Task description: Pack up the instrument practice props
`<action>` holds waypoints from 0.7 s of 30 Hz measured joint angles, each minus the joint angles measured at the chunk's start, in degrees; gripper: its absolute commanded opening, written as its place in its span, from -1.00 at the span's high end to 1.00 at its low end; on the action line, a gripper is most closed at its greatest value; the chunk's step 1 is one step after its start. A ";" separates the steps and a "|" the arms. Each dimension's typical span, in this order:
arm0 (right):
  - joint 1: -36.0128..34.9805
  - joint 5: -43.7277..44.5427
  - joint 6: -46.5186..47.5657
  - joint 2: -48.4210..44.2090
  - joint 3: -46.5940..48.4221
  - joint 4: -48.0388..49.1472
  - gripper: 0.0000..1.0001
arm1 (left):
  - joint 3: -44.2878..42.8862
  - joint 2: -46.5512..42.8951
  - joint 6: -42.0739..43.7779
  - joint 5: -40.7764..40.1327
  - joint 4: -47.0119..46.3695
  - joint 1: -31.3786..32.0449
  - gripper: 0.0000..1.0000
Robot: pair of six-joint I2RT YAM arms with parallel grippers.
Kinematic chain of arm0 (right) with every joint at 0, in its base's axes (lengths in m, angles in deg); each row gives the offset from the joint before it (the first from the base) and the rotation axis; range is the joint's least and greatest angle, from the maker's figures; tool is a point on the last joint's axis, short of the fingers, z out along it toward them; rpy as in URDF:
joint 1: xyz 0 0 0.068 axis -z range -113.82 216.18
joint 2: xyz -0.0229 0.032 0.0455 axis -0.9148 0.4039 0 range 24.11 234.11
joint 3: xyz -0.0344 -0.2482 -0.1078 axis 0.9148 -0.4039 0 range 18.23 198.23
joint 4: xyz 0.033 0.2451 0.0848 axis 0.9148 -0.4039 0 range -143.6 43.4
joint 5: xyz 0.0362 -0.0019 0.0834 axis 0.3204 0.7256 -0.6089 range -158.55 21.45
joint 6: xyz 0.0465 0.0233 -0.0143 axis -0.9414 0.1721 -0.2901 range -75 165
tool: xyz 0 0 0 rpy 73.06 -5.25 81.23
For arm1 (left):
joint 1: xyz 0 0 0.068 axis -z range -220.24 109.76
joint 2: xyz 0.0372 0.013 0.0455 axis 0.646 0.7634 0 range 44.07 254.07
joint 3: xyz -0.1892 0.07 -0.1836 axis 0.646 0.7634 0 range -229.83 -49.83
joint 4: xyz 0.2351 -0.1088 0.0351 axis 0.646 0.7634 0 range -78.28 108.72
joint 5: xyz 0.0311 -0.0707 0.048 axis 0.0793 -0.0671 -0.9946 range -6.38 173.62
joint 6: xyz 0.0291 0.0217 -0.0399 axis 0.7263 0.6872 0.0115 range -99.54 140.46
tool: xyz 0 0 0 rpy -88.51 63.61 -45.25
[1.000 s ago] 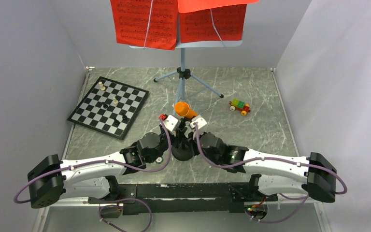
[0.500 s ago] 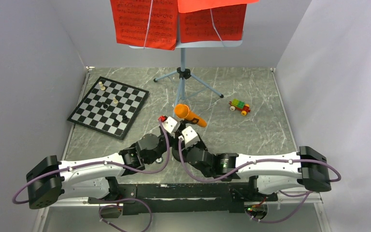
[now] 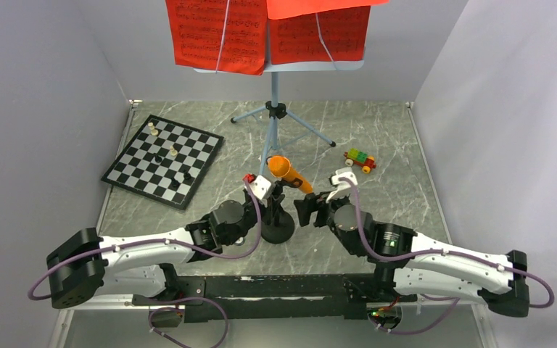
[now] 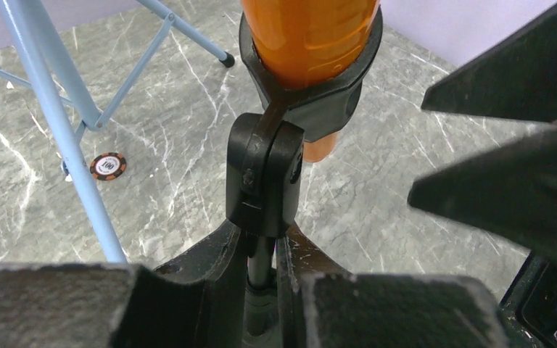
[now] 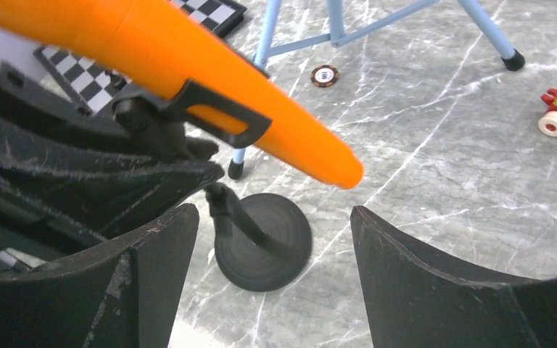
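Next, I grip that joint [image 4: 264,175] with my left gripper, which holds the thin pole with the clip joint free above it, before my right gripper takes the microphone.
The black round-base mic stand [image 3: 278,228] stands near the table's front middle, with the orange microphone [image 3: 288,172] tilted in its clip. My left gripper [image 3: 273,200] is shut on the thin black pole [image 4: 264,262], just under the clip joint [image 4: 261,174]. My right gripper [image 3: 309,210] is open just right of the stand, and nothing lies between its fingers [image 5: 435,283]. Through them I see the round base [image 5: 263,241] and, above it, the microphone [image 5: 188,65]. The light-blue music stand [image 3: 274,109] rises behind, its red music sheets [image 3: 221,32] at the top.
A chessboard [image 3: 163,159] with a few pieces lies at the back left. A small brick toy car [image 3: 360,160] sits at the right. A round token [image 4: 108,165] lies by a tripod leg [image 4: 51,123]. Grey walls close in three sides.
My right gripper has opened and pulled away to the right of the mic stand. The left gripper keeps its hold on the pole.
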 measured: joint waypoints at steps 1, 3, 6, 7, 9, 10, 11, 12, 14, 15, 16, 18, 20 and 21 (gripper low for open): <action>1.03 -0.37 -0.70 -0.94 -0.17 -0.11 -0.63 | 0.00 0.44 0.00 0.07 -0.39 0.00 1.00; 2.99 -1.20 -2.01 -2.29 -0.70 -0.55 -0.63 | 0.00 1.33 -0.04 0.39 -0.79 0.00 1.00; 3.65 -2.56 -3.02 -2.27 -1.38 -1.05 -0.63 | 0.11 2.19 -0.31 0.87 -1.01 0.02 1.00; 3.67 -2.99 -3.34 -1.99 -1.55 -1.31 -0.63 | 0.39 2.34 -0.44 1.09 -1.38 0.02 1.00; 3.72 -3.54 -3.69 -1.46 -1.79 -1.75 -0.63 | 1.64 2.45 -0.52 1.66 -2.27 0.00 0.91; 3.74 -3.65 -3.87 -1.31 -1.99 -1.88 -0.63 | 2.45 2.49 -0.57 1.97 -2.93 0.00 0.77; 3.74 -3.74 -3.96 -1.27 -2.14 -2.01 -0.63 | 3.10 2.47 -0.66 2.12 -3.52 0.00 0.63; 3.72 -3.78 -4.13 -1.29 -2.21 -2.19 -0.63 | 3.85 2.43 -0.68 2.38 -4.44 -0.02 0.47; 3.74 -3.82 -4.35 -1.40 -2.25 -2.36 -0.63 | 5.18 2.12 -0.85 3.17 -5.88 -0.07 0.17; 3.74 -3.87 -4.37 -1.55 -2.25 -2.38 -0.64 | 5.73 1.81 -1.46 3.85 -5.81 -0.04 0.06; 3.74 -4.00 -4.37 -1.79 -2.25 -2.40 -0.64 | 6.38 1.68 -1.95 4.33 -6.08 -0.02 -0.04; 3.78 -4.15 -4.35 -2.25 -2.25 -2.43 -0.64 | 6.47 1.16 -2.45 4.81 -5.38 -0.13 -0.28; 3.78 -4.42 -4.33 -2.54 -2.25 -2.40 -0.64 | 6.45 0.66 -2.93 4.70 -4.42 -0.35 -0.40; 3.82 -4.63 -4.33 -2.62 -2.25 -2.40 -0.64 | 6.43 0.37 -3.23 4.74 -4.00 -0.42 -0.45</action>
